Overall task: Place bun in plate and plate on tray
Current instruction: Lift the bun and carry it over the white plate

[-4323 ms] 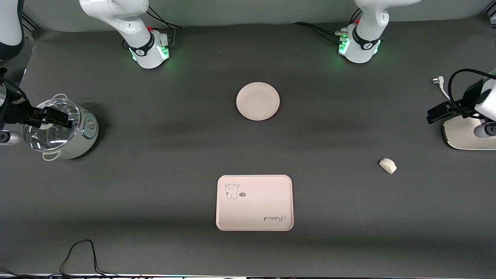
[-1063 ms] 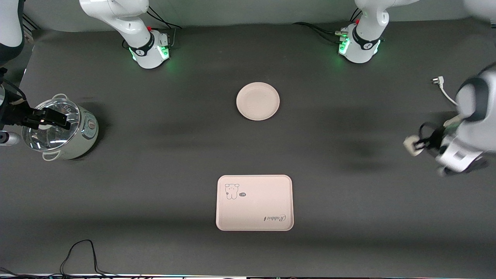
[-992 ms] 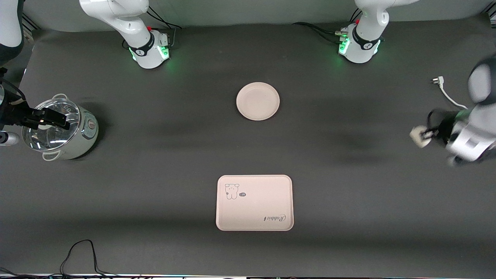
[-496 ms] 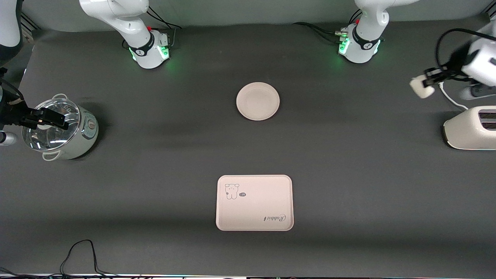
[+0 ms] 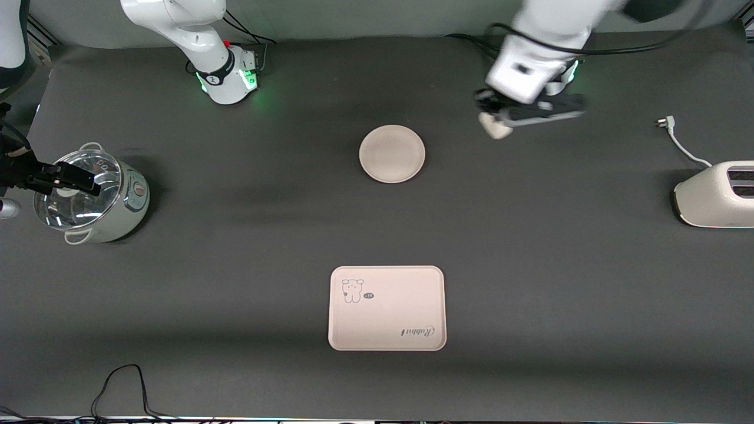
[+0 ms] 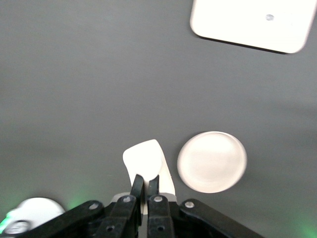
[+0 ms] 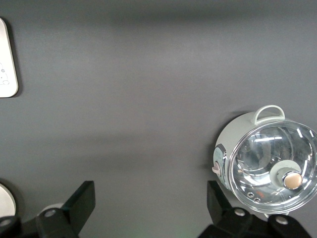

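The bun, now up in the air beside the plate, will go down from my left gripper in the round plate (image 5: 389, 158) (image 6: 215, 161), near its middle.
The bun (image 5: 493, 126) is held in my left gripper (image 5: 499, 122), up in the air over the table beside the plate (image 5: 392, 153), toward the left arm's end. In the left wrist view the fingers (image 6: 137, 185) are shut on the bun (image 6: 144, 157), with the plate (image 6: 212, 161) beside it below and the tray (image 6: 257, 22) farther off. The tray (image 5: 387, 308), with its cartoon animal and "Rabbit" script, lies nearer to the front camera than the plate. My right gripper (image 5: 76, 181) waits open and empty over the pot (image 5: 97, 203).
A pot with a glass lid (image 7: 270, 161) stands at the right arm's end. A white toaster (image 5: 716, 194) with its cord and plug (image 5: 671, 132) stands at the left arm's end. A black cable (image 5: 123, 383) lies at the front edge.
My left gripper picked the bun off the table near the toaster, lifted it and swung it toward the plate. The right arm has barely moved.
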{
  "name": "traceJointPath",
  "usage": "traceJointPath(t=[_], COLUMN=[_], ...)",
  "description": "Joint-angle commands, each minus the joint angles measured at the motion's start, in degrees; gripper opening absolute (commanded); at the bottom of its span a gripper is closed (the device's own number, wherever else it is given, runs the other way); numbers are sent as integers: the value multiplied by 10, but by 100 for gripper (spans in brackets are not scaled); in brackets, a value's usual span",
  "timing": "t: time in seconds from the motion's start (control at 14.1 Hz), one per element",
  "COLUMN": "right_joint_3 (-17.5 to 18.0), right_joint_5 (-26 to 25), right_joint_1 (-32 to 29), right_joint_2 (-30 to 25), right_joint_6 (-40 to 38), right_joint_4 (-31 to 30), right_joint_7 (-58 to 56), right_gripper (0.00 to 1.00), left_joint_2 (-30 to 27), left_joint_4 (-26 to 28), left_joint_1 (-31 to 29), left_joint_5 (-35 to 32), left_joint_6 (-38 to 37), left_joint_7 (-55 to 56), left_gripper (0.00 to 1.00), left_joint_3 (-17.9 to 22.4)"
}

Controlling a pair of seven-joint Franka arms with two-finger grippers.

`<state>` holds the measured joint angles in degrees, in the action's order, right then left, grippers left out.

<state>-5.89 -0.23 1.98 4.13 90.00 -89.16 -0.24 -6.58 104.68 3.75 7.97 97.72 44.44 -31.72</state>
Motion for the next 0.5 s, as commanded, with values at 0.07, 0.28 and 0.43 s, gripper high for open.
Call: traceJointPath(t=[0.07,0.28,0.43], right_joint_3=[-4,-3,-3], right_joint_5=[-7,-7,-7], right_joint_1=[5,5,5], right_joint_2=[-8,-7,-7], right_joint_6=[-3,-3,-3], right_joint_4=[-4,-4,-4], right_joint_7=[-11,-11,-11], right_gripper=[100,100,100], left_joint_2=[59,113,172], left_joint_4=[72,152,166], left_joint_1=[77,128,150], left_joint_5=[-6,-13,-57], left_joint_6=[130,276,341], left_joint_7=[76,135,202], left_gripper=[0,0,0], left_joint_3=[4,5,5])
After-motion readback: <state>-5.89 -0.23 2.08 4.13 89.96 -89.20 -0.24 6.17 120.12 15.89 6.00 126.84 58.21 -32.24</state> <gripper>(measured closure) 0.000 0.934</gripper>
